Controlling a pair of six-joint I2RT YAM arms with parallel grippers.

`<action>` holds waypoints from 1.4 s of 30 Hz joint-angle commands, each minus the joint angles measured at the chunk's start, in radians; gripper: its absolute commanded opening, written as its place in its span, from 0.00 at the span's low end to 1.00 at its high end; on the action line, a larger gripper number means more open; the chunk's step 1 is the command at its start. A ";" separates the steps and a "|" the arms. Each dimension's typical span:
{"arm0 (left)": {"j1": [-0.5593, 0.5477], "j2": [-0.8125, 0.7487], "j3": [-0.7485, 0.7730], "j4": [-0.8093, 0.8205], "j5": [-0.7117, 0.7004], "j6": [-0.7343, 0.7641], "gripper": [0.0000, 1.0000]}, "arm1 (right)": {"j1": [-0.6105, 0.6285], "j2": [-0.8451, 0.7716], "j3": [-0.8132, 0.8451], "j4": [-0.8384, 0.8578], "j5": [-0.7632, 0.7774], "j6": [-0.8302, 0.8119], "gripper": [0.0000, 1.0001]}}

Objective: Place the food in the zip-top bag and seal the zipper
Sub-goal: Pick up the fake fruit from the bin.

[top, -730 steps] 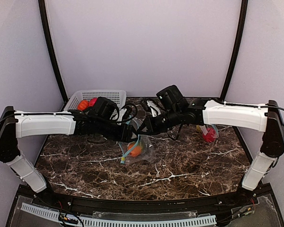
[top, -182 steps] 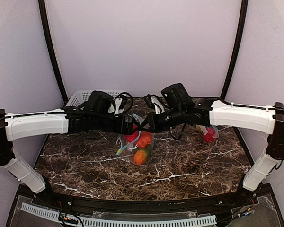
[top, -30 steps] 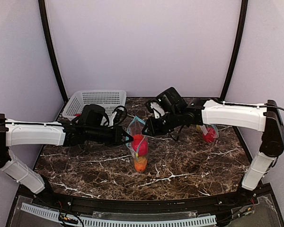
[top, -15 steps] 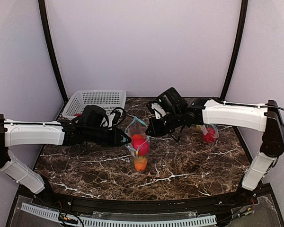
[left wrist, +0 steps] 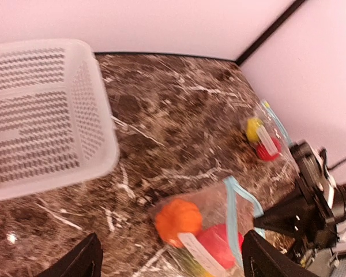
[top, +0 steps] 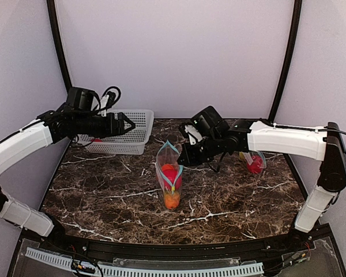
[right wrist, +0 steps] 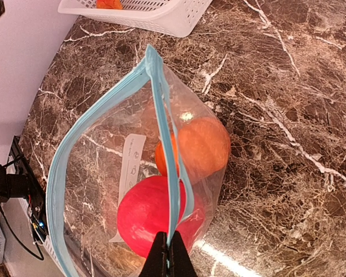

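The robot's left gripper should next reach down into the white basket and grab the piece of food [top: 96, 139] lying there, since it still belongs in the bag.
The clear zip-top bag [top: 165, 161] with a blue zipper stands upright mid-table, its mouth gaping. Inside it lie a red fruit [right wrist: 150, 213], an orange fruit [right wrist: 202, 144] and something green-yellow at the bottom. My right gripper [right wrist: 172, 257] is shut on the blue zipper rim at the bag's near corner. My left gripper [top: 131, 123] hangs open and empty above the white basket [top: 118, 131], well apart from the bag. One more orange piece of food [right wrist: 106, 3] lies in the basket. From the left wrist view the bag [left wrist: 242, 202] sits below, between my spread fingers [left wrist: 83, 259].
A second clear bag [top: 254, 161] holding red and yellow items lies at the back right, behind my right arm. The white mesh basket stands at the back left corner against the wall. Dark marble table [top: 104, 196] all round the bag.
My left gripper opened, let go of the bag rim and swung up and back-left over the basket. The right gripper stays shut on the zipper; the bag barely moved.
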 commanded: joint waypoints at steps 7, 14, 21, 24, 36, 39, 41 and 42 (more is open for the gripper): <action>0.322 0.272 0.146 -0.091 -0.042 0.068 0.84 | 0.002 -0.017 0.009 0.054 -0.047 -0.004 0.00; 0.418 0.525 0.294 -0.155 -0.144 0.094 0.80 | 0.004 -0.026 -0.016 0.087 -0.070 -0.003 0.00; 0.467 0.667 0.421 -0.236 -0.204 0.124 0.82 | 0.009 -0.021 -0.027 0.109 -0.096 -0.004 0.00; 0.492 0.731 0.482 -0.305 -0.177 0.139 0.84 | 0.010 -0.019 -0.030 0.114 -0.101 -0.003 0.00; 0.514 0.903 0.620 -0.444 -0.084 0.220 0.86 | 0.023 -0.015 -0.038 0.135 -0.112 -0.001 0.00; 0.514 0.912 0.610 -0.436 -0.044 0.225 0.83 | 0.024 -0.014 -0.038 0.135 -0.112 0.002 0.00; 0.511 0.910 0.608 -0.426 -0.011 0.232 0.81 | 0.024 -0.011 -0.036 0.135 -0.112 0.003 0.00; 0.504 0.910 0.608 -0.421 0.005 0.241 0.79 | 0.025 -0.008 -0.033 0.136 -0.112 0.005 0.00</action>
